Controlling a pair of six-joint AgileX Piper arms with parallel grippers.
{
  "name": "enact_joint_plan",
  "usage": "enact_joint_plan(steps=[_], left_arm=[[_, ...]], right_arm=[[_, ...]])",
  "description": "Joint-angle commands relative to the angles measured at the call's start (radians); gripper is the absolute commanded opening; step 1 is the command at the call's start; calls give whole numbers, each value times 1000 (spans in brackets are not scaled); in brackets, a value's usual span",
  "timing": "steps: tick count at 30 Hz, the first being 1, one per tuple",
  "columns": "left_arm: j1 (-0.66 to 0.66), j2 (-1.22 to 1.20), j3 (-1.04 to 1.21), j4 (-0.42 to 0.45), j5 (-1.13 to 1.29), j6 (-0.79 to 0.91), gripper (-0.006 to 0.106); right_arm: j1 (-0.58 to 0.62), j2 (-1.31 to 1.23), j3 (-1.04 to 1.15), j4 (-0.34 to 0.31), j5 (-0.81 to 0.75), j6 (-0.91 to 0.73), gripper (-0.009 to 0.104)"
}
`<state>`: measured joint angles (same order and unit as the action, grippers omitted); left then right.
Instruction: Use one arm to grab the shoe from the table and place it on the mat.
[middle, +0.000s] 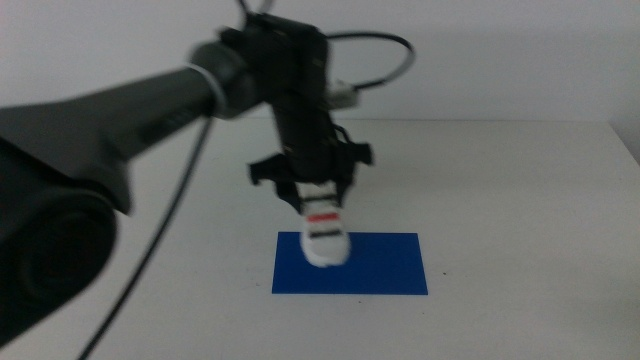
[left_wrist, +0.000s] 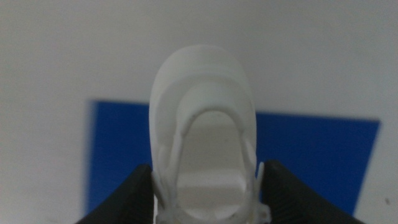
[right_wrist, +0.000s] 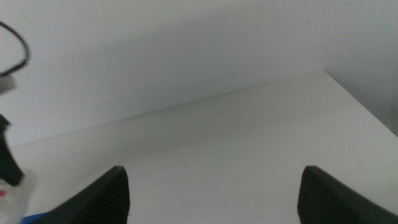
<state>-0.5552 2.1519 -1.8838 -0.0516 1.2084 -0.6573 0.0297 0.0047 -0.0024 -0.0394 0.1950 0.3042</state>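
Note:
Next, my left gripper releases the shoe, now held about level over the mat with its toe toward me, on the middle of the blue mat (middle: 349, 257) (left_wrist: 227, 177).
The arm (middle: 150, 105) comes in from the left. My left gripper (middle: 318, 190) is shut on the shoe (middle: 324, 228), a white chunky shoe with dark and red straps. It holds the shoe about level, with its toe toward me, over the left part of the blue mat (middle: 385, 265); I cannot tell whether the toe touches the mat. In the left wrist view the shoe (left_wrist: 205, 124) sits between the two dark jaws, with the mat (left_wrist: 311, 155) beneath it. My right gripper (right_wrist: 214, 196) is open and empty, out of the middle view, over the white table (right_wrist: 249, 137).
The white table (middle: 520, 190) extends around the mat on all sides. Its back edge meets a pale wall. A black cable (middle: 385, 45) loops above the left arm's wrist. Part of the left arm (right_wrist: 9, 162) shows at the edge of the right wrist view.

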Motion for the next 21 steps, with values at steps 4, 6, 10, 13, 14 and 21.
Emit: enact_joint_plan(steps=[4,6,10,13,14,21], left_arm=[[-75,35,-32,14,13,5,6],[-77,35,-32,16,13,145,6],[-79,35,-32,-45,13,657,6],[-92,35,-32,-64,13,1136,6],[-96,35,-32,-71,13,1276,6],[-108,45,-32,-99,13,1602,6]], right_arm=[[2,-5,2,-9,-9,-4,79],[2,-5,2,-9,-9,-4,79],[2,-5,2,-9,-9,-4,79],[2,-5,2,-9,-9,-4,79],[2,-5,2,-9,-9,-4,79],[2,-5,2,-9,-9,-4,79]])
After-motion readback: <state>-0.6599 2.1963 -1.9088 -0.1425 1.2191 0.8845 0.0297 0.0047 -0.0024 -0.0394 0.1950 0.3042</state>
